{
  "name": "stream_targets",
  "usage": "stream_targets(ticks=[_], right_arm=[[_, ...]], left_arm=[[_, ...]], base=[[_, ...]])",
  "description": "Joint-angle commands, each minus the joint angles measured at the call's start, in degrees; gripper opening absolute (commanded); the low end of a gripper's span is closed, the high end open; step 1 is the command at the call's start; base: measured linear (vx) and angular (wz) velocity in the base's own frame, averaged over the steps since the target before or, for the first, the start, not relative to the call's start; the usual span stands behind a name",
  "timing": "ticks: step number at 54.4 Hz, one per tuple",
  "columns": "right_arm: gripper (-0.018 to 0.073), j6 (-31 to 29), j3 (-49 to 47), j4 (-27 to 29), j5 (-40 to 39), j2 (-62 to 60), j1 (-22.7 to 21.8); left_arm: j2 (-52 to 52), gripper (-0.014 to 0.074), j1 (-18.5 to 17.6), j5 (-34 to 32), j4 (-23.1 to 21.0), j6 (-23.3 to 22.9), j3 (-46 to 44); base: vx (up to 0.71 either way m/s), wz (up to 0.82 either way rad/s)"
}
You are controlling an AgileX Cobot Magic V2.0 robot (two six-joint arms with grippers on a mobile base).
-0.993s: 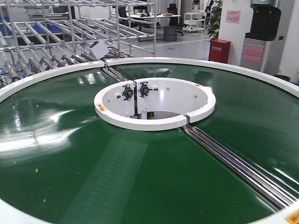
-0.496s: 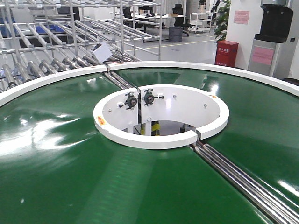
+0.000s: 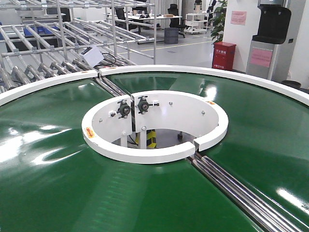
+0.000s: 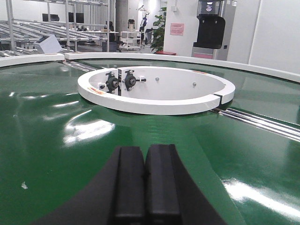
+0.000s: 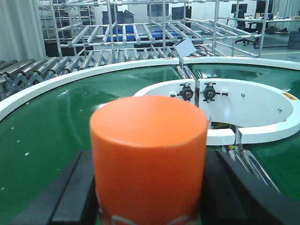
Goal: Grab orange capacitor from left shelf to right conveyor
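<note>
The robot's right gripper should release the orange capacitor on the near dark-green belt (image 3: 185, 227) beside the steel rail seam.
The orange capacitor (image 5: 149, 159) fills the near middle of the right wrist view, upright between the black fingers (image 5: 75, 187) of my right gripper (image 5: 149, 197), which is shut on it above the dark-green conveyor belt (image 5: 70, 117). My left gripper (image 4: 146, 183) is shut and empty, its two black pads pressed together low over the conveyor belt (image 4: 56, 122). The conveyor (image 3: 63, 169) with its white central ring (image 3: 145, 154) fills the front view; neither gripper nor the capacitor shows there. The left shelf with its grey tray is out of view.
Steel roller racks (image 3: 43, 67) stand behind the conveyor at the left; they also show in the right wrist view (image 5: 93, 42). A steel rail seam (image 3: 231, 188) crosses the belt. A red cabinet (image 3: 224, 55) and a dark dispenser (image 3: 273, 24) stand at the back right.
The front view has shifted: the white ring sits lower and larger in frame, then slid left, so the base or camera moved relative to the conveyor.
</note>
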Motion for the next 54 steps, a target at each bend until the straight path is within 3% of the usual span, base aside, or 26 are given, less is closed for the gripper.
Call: stream_targets(ticks=[1, 23, 35, 44, 54], right_arm=[[-0.0008, -0.02, -1.70, -0.51, -5.02, 0.44, -0.22], [-0.0008, -0.02, -1.68, -0.30, -8.02, 0.98, -0.22], [-0.0008, -0.17, -1.60, -3.40, -28.62, 15.83, -0.28], [-0.0008, -1.26, -1.91, 1.22, -47.04, 36.30, -0.28], [-0.0008, -8.28, -1.91, 4.11, -68.71, 58.01, -0.28]], left_arm=[[-0.22, -0.0006, -0.44, -4.75, -0.27, -0.32, -1.71], [-0.22, -0.0006, -0.44, -4.75, -0.27, -0.32, -1.71], [-0.22, -0.0006, -0.44, -4.75, -0.27, -0.32, -1.71], [-0.22, -0.0006, -0.44, -4.75, -0.27, -0.32, -1.71], [-0.22, -0.0006, -0.44, -4.75, -0.27, -0.32, -1.71]], base=[[0.04, -0.03], [0.01, -0.01], [0.00, 0.00], [0.00, 0.00], [0.00, 0.00]])
